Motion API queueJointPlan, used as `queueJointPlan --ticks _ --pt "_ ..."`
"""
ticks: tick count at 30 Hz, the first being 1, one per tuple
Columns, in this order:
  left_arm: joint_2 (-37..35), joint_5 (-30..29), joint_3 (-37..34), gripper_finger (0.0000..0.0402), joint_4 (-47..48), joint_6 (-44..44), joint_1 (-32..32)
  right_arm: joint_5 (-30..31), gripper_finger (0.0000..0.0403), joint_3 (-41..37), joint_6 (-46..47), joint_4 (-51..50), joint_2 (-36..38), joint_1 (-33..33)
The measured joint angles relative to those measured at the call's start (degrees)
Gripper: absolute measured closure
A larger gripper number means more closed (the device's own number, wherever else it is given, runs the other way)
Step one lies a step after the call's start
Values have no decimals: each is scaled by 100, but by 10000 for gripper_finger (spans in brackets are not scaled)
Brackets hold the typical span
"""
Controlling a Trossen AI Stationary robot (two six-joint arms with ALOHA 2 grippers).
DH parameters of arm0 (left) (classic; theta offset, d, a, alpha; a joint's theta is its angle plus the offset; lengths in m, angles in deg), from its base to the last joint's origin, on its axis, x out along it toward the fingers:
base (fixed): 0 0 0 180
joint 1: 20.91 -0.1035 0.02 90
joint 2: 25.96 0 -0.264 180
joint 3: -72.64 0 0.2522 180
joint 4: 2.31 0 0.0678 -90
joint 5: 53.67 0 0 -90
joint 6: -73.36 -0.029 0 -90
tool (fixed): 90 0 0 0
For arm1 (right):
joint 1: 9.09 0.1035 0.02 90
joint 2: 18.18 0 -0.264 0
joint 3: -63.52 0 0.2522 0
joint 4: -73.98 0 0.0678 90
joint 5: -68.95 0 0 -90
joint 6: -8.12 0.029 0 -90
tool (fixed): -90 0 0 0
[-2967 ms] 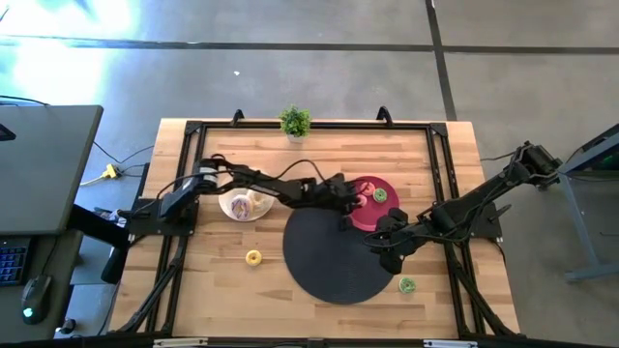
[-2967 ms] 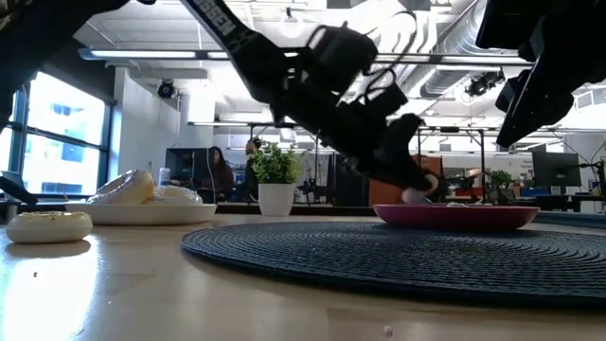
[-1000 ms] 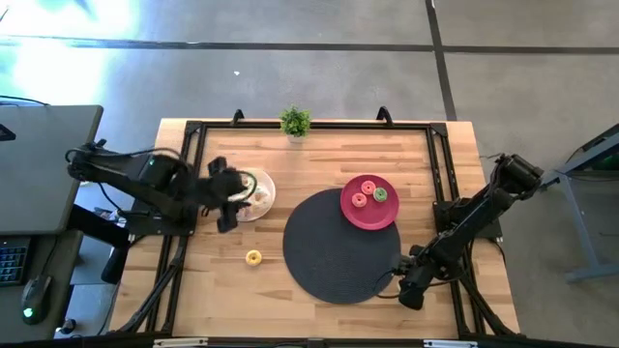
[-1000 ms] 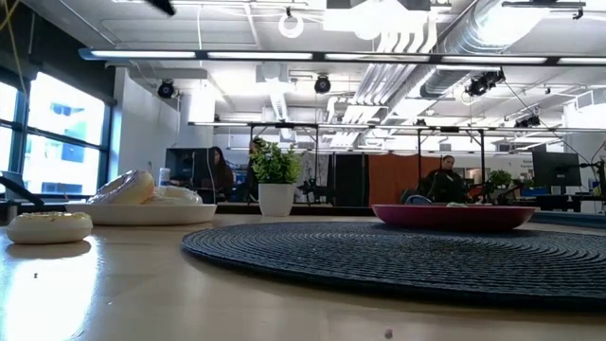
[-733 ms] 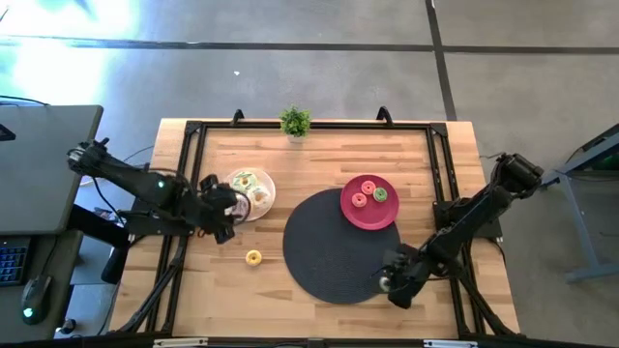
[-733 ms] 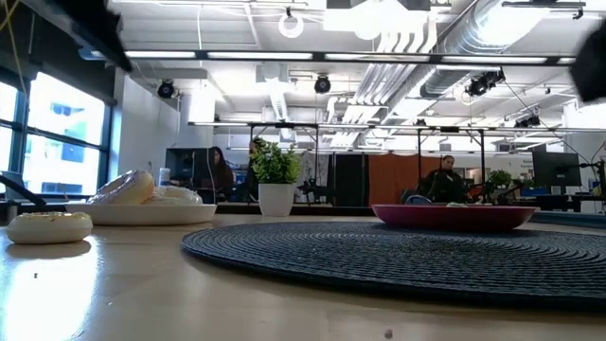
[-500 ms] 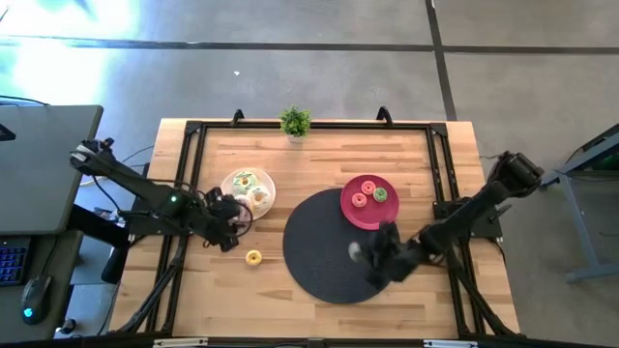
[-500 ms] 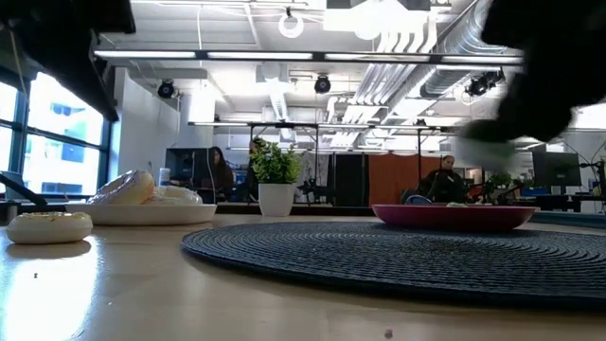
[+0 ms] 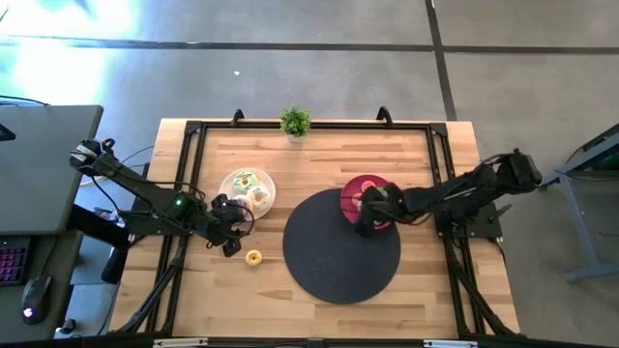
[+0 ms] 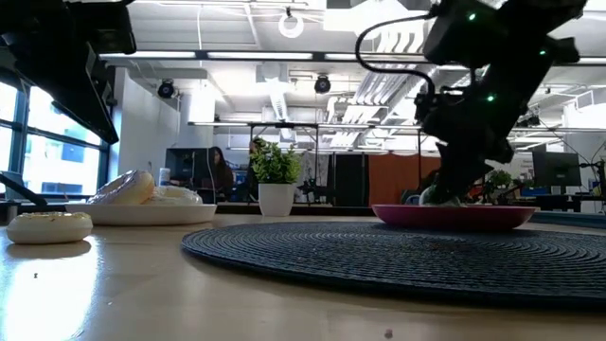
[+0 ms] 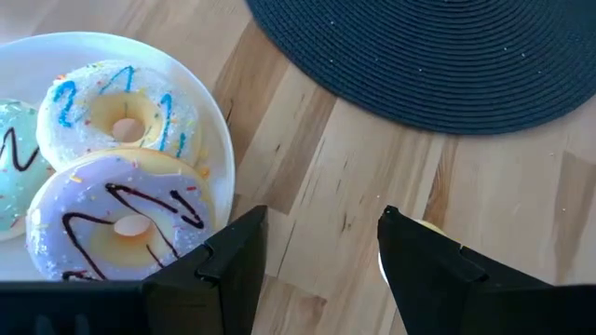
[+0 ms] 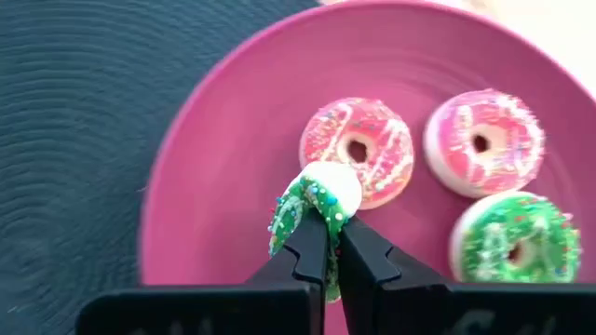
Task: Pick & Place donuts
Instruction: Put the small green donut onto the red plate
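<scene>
Next, my right gripper puts the green donut down on the pink plate's bare edge [image 9: 350, 214] [image 12: 222, 200] facing the middle of the mat.
My right gripper [image 12: 331, 234] is shut on a green speckled donut [image 12: 310, 203] low over the pink plate [image 12: 223, 186], beside two pink donuts [image 12: 358, 154] and another green one [image 12: 512, 247]. In the high view it [image 9: 366, 208] covers part of that plate [image 9: 352, 187]. My left gripper [image 9: 230, 242] stands open over bare wood between the white plate [image 9: 238, 180], which holds frosted donuts [image 11: 121, 116], and a yellow donut [image 9: 253, 257] lying flat on the table. My right gripper pinches the green donut's ring at one side [image 12: 315, 216] between its two fingertips, slanting down from the table's right. The donut stands on edge beyond the fingertips, its pale underside [image 12: 337, 184] showing. Whether it touches the plate, I cannot tell.
A round dark woven mat [image 9: 338, 256] lies in the middle, with the pink plate on its far right part. A small potted plant [image 9: 295, 122] stands at the far edge. A black frame [image 9: 184, 174] runs along the table's sides.
My right gripper has taken the green donut off the wood at the near right and carried it up and across the mat to the pink plate. My left gripper has moved from over the white plate toward the near side, close to the yellow donut.
</scene>
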Motion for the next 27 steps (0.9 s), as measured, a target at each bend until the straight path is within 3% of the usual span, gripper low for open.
queueJointPlan --ticks 10,20,27 --pt "2 0 0 207 -3 0 0 -1273 384 7 -106 -366 2 -730" --pt "2 -28 0 207 -83 -2 0 -1649 386 7 -938 1176 2 -698" --pt "2 -31 0 207 -83 -2 0 -1930 376 7 -1063 1196 0 -696"
